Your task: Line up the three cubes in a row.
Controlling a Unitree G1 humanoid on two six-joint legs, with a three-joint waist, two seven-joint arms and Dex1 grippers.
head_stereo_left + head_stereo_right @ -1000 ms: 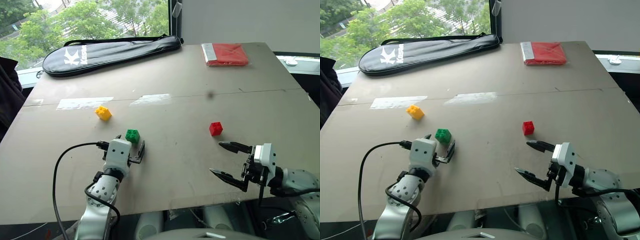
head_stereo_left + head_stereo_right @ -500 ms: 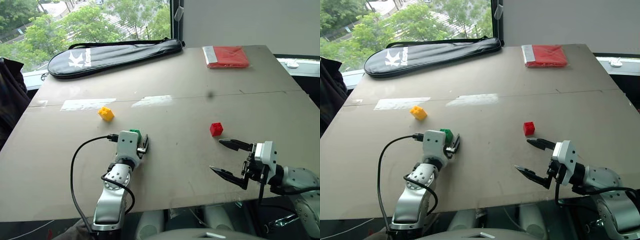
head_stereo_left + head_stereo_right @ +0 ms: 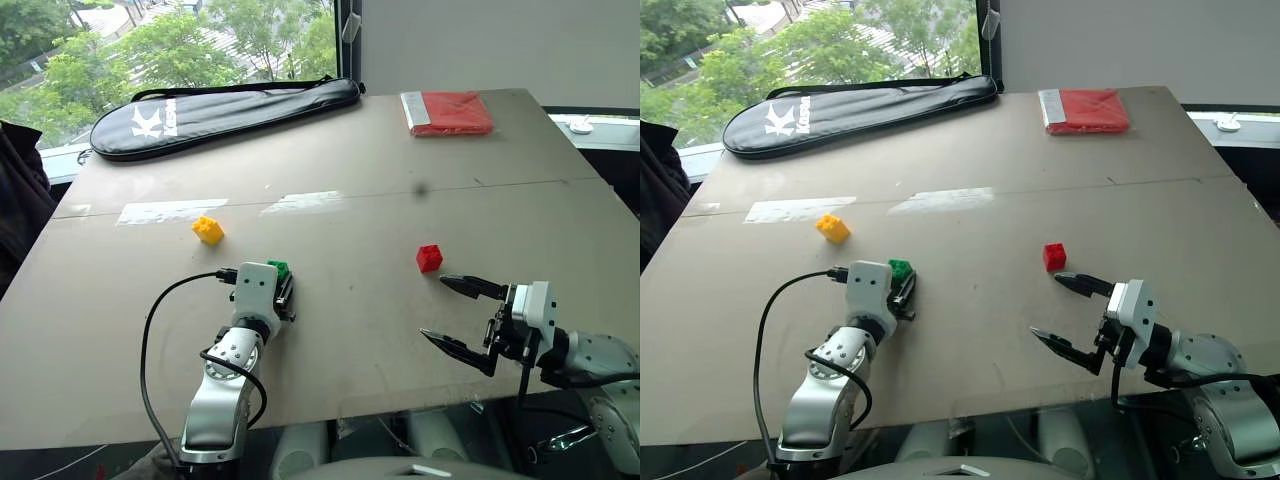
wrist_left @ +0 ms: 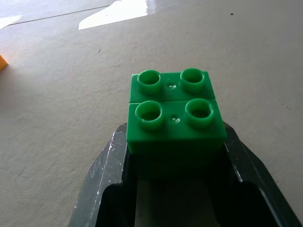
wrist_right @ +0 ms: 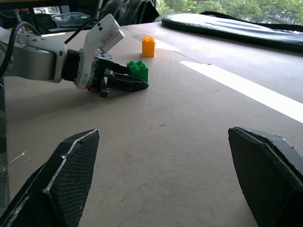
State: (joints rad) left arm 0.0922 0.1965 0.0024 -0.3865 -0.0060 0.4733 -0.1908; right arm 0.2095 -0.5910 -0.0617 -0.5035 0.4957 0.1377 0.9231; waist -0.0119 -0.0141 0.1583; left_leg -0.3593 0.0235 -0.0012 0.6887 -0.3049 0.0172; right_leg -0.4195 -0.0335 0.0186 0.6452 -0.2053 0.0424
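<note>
My left gripper is going to release the green cube just beside the red cube [image 3: 394, 265], on the side of it that is toward the yellow cube.
The green cube [image 4: 173, 111] sits on the table [image 3: 360, 330] with my left gripper [image 3: 282, 282] shut on it, one black finger [image 4: 109, 161] pressing each side. In the right wrist view the same grip shows, with the green cube [image 5: 138, 70] at the fingertips of my left gripper [image 5: 127, 83]. The yellow cube [image 3: 208, 229] lies farther back and to the left, apart from the green one. Off to the right stands the red cube [image 3: 429, 258]. Just in front of it my right gripper [image 3: 433, 308] hangs open and empty.
A black racket bag [image 3: 220, 100] lies along the far left edge and a flat red packet [image 3: 448, 112] at the far right. Two pale tape strips [image 3: 165, 211] cross the table's middle. A black cable [image 3: 150, 320] loops beside my left arm.
My left gripper slid forward around the green cube and closed on it. The right gripper stayed in place, open.
</note>
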